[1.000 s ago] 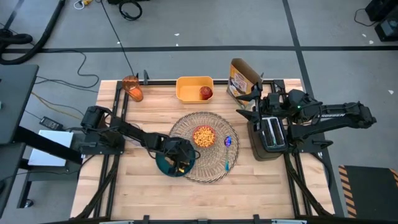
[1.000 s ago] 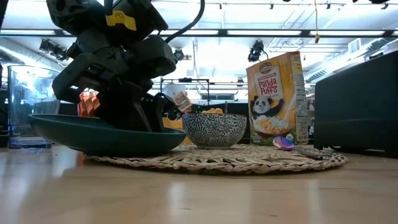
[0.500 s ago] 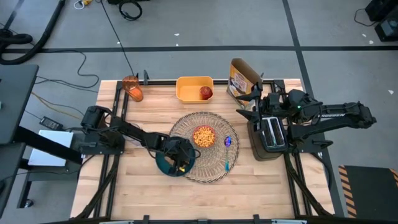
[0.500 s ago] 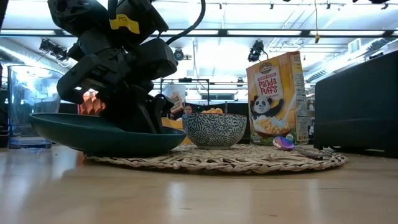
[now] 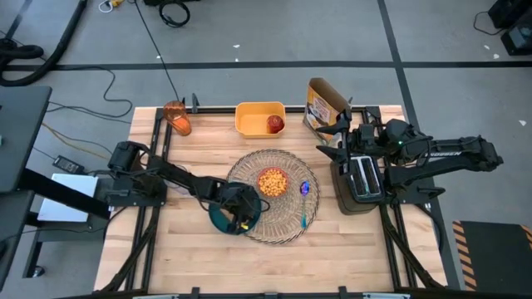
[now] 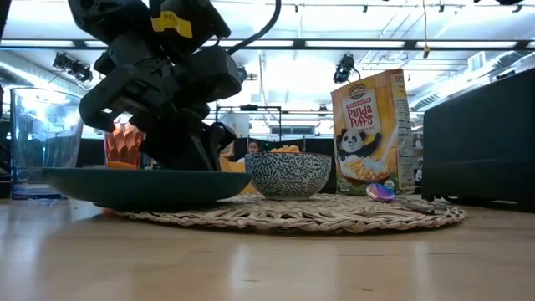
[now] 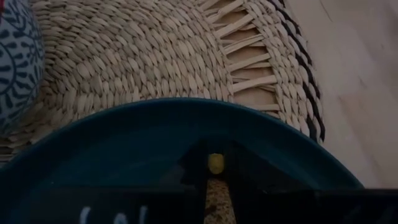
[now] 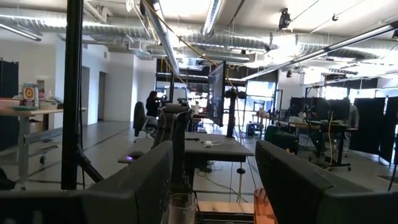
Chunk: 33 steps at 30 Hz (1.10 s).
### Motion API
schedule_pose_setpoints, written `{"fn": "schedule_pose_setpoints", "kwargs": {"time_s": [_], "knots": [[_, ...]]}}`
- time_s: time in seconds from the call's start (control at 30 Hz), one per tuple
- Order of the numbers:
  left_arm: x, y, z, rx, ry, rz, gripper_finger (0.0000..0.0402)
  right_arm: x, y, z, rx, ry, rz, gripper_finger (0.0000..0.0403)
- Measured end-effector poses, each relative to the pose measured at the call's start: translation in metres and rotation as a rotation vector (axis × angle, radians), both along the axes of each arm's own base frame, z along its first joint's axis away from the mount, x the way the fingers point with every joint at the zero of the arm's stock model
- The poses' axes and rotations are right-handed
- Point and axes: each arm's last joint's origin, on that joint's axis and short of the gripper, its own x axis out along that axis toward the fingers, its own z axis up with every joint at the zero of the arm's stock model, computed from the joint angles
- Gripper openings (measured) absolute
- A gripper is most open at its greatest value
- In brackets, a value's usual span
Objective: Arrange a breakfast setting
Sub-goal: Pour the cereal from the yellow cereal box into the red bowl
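Observation:
The robot's left gripper will release the yellow cereal puff in the patterned bowl of cereal [image 5: 272, 181] on the straw placemat.
A teal plate [image 5: 223, 221] [image 6: 142, 188] sits level at the left near edge of the round straw placemat [image 5: 278, 218], with its right part over the mat's rim. My left gripper [image 5: 241, 218] [image 7: 215, 171] reaches slanting down into it from the table's left, fingers almost together. A patterned bowl [image 5: 272, 181] of cereal stands mid-mat, and a small blue utensil [image 5: 305, 189] lies to its right. The red apple [image 5: 275, 124] lies in the yellow tub [image 5: 252, 119]. The orange cup [image 5: 176, 117] is at the far left. My right gripper [image 5: 331, 139] [image 8: 211, 186] hangs open, high above the toaster. My left gripper has its nearly shut fingers [image 7: 193, 165] over the plate's inner surface [image 7: 155, 134], in its right part, slanting down from the table's left. The tips are hidden by the plate's rim and by the gripper itself, so I cannot tell whether they touch the plate.
A black toaster [image 5: 363, 176] stands at the mat's right, under my right arm. A cereal box [image 5: 324, 104] [image 6: 372, 134] stands at the far right. A clear container [image 6: 33, 142] shows at the left in the low view. Bare wood lies along the near edge [image 5: 274, 266].
The teal plate has levelled out. A second ago its left side stood higher than its right; now its rim lies flat. My left arm has stayed over the plate's right part.

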Motion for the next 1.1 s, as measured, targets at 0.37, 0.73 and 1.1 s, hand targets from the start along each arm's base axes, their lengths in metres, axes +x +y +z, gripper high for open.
{"fn": "schedule_pose_setpoints", "kwargs": {"time_s": [0.37, 0.73, 1.1], "knots": [[-0.003, 0.008, 0.031, 0.003, -0.005, 0.018, 0.0053, 0.0, 0.0, -0.001, 0.004, 0.007, 0.001, 0.0238], [0.016, 0.058, 0.061, 0.109, -0.309, 0.184, 0.0053, 0.004, 0.0, -0.004, 0.044, 0.034, 0.014, 0.0238], [0.021, 0.095, 0.051, 0.093, -0.304, 0.319, 0.008, 0.009, 0.0, -0.01, 0.098, 0.088, 0.027, 0.0259]]}}
